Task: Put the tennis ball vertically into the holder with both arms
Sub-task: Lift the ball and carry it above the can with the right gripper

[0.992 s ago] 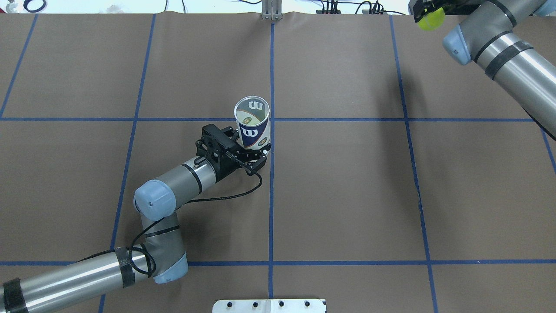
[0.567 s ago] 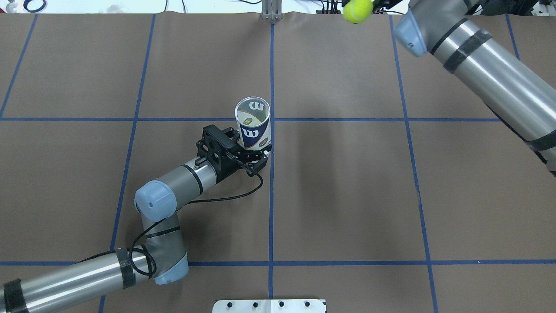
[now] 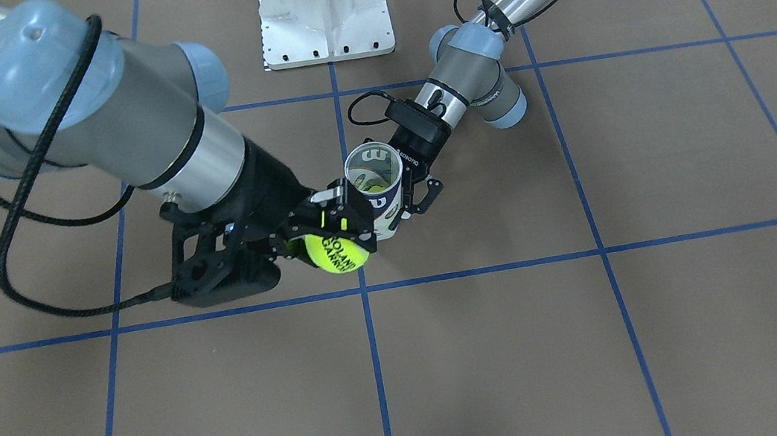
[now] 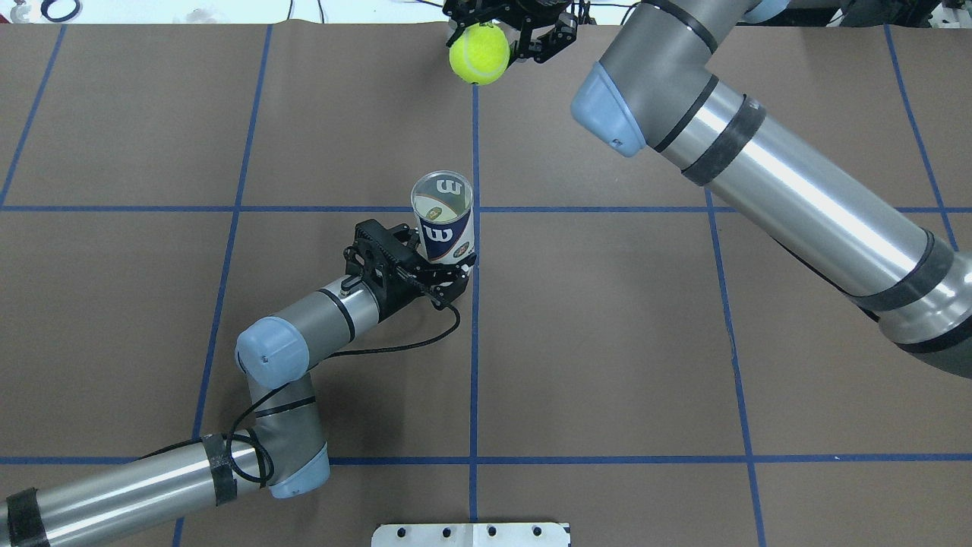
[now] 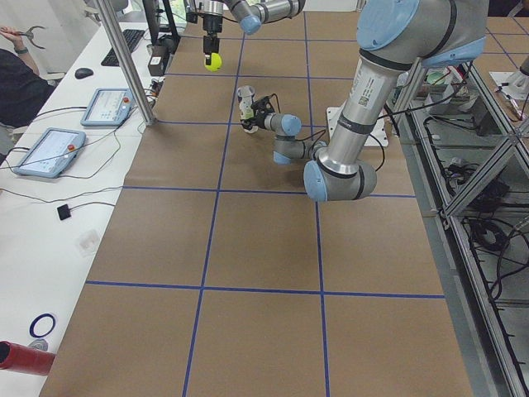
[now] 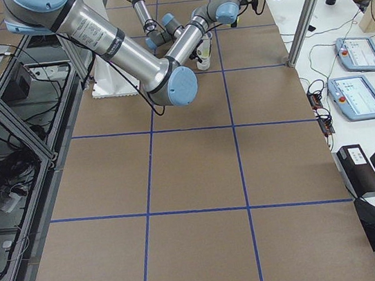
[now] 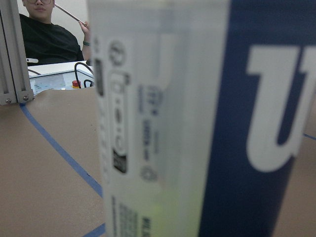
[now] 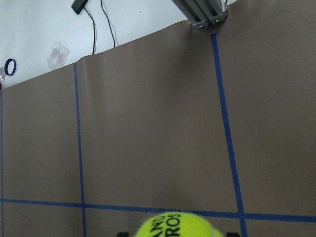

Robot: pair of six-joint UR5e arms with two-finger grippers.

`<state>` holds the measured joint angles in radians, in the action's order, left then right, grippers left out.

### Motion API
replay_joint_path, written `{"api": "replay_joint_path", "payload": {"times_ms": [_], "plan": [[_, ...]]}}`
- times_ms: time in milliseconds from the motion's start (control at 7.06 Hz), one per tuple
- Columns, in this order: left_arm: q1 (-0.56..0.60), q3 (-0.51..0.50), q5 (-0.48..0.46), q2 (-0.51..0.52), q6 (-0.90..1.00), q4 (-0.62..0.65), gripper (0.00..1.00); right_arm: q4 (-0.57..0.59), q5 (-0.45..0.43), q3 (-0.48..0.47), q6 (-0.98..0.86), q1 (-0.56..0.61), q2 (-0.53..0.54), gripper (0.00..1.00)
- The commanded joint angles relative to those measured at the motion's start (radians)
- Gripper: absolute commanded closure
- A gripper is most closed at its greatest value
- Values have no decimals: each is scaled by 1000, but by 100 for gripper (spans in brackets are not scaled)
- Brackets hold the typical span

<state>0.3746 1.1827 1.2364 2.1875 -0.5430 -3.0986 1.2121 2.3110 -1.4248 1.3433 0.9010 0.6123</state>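
My right gripper needs to release the tennis ball in the open upper opening of the holder point(image 3: 375, 169).
The holder point(image 4: 442, 216) is a clear can with a navy and white "W" label. It stands upright near the table's middle with its mouth open upward. My left gripper point(image 4: 444, 262) is shut on its lower part. The can fills the left wrist view point(image 7: 197, 118). My right gripper point(image 4: 493, 34) is shut on a yellow-green tennis ball point(image 4: 479, 52) and holds it high in the air, beyond the can toward the far table edge. In the front view the ball point(image 3: 336, 251) shows beside the can point(image 3: 374, 182), on its operator side. The ball's top shows in the right wrist view point(image 8: 175, 224).
A white pedestal base point(image 3: 323, 9) sits at the robot's side of the table. An aluminium post point(image 4: 474, 19) stands at the far edge on the centre line. Tablets point(image 5: 50, 149) and a seated person lie beyond the far edge. Blue tape lines grid the brown table.
My right arm has swung left with the ball, from the overhead view's top right corner to above the centre line. The left arm and the can have not moved.
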Motion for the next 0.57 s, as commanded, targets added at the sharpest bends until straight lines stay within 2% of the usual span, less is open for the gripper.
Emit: {"api": "replay_joint_path", "payload": {"times_ms": [0,425], "plan": [[0,0,0,0,0,0,23,83,-4,-97,5,-77,12,100],[0,0,0,-2,5,0,23,83,-30,-97,5,-126,49,100]]}}
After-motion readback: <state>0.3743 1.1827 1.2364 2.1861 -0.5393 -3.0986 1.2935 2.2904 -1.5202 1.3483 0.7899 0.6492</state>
